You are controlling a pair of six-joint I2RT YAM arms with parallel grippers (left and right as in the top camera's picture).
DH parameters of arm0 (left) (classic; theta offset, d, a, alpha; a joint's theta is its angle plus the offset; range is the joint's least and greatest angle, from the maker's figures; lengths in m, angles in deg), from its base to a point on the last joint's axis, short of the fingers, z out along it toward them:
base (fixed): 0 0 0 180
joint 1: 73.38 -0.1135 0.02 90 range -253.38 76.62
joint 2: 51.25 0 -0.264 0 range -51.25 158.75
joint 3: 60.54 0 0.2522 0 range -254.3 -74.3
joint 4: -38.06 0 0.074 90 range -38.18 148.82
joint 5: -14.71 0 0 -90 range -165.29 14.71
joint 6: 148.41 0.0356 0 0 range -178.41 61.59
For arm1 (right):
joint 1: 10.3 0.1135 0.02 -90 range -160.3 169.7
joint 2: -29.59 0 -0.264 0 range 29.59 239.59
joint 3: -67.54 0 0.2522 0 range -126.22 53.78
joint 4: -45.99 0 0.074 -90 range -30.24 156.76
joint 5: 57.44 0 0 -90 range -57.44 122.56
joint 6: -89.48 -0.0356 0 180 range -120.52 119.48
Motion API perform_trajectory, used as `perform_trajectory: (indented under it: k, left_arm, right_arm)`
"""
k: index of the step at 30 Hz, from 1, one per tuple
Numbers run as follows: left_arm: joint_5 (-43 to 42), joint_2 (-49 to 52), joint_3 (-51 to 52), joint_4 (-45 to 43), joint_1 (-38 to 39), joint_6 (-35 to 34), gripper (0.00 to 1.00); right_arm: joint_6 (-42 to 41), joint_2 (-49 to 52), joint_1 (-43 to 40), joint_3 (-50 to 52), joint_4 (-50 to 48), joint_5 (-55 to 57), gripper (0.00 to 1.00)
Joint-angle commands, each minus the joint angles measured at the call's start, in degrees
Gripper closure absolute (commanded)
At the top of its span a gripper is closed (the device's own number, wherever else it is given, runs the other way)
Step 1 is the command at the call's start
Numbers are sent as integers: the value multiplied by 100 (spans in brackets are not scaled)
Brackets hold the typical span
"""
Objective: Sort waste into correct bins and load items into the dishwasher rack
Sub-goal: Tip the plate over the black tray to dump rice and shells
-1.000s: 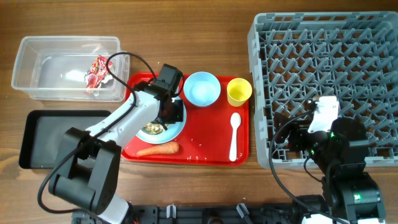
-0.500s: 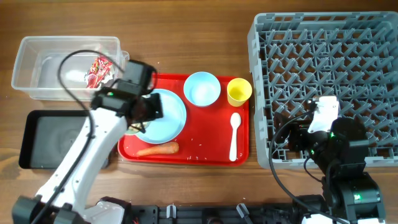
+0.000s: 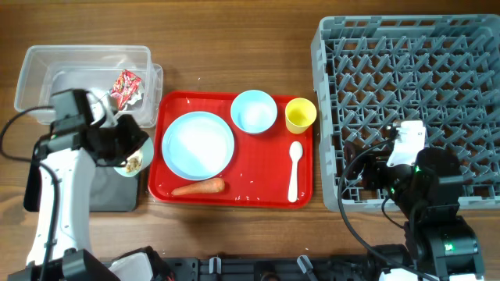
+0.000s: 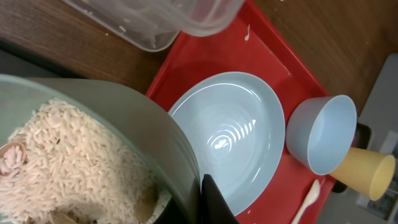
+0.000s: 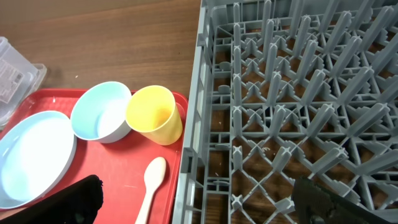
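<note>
The robot's left gripper will set the pale bowl down on top of the light blue plate (image 3: 207,153) (image 4: 231,157).
My left gripper (image 3: 119,146) is shut on the rim of a pale bowl (image 3: 133,161) holding rice and brownish food scraps (image 4: 68,168), and holds it over the right end of the black tray (image 3: 109,197). The clear tub (image 3: 47,62) holds the red-and-clear wrapper (image 3: 125,84). On the red serving tray (image 3: 258,195) lie the bare light blue plate (image 3: 198,144), a pale blue bowl (image 3: 253,111), the yellow cup (image 3: 300,115), the white spoon (image 3: 294,170) and the carrot (image 3: 198,187). My right gripper (image 5: 205,208) is open and empty over the front left corner of the grey rack (image 3: 414,86).
The red tray sits between the two bins and the rack, close to the rack's left wall (image 5: 194,124). The tub's corner (image 4: 205,18) hangs near the tray's back left corner. Bare wooden table lies behind the tray.
My left gripper lifted the bowl of scraps off the plate and carried it left, from the red tray to over the black tray. The plate is now bare. The right arm has not moved.
</note>
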Motion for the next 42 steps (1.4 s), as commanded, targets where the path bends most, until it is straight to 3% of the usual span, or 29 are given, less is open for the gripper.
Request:
perform_trajectory:
  k: [1, 7, 10, 18, 24, 42]
  left_arm:
    - [-1875, -9, 361, -190, -870, 848, 96]
    - [-3362, 293, 960, -407, -2365, 1668, 96]
    - [-4610, 525, 1182, -463, -2981, 2393, 96]
    - [-5869, 990, 1464, -459, -3464, 3864, 96]
    - [-5925, 990, 1545, -326, -3464, 4500, 96]
    - [-6074, 990, 1545, -330, -3464, 4498, 96]
  right_arm:
    - [-107, 11, -17, -133, 7, -87, 0]
    - [-111, 11, -17, -133, 7, -87, 0]
    - [-107, 11, -17, -133, 7, -87, 0]
    - [-114, 11, -17, -133, 9, -87, 0]
    - [-116, 11, -17, -133, 7, -87, 0]
    - [-114, 11, -17, -133, 7, -87, 0]
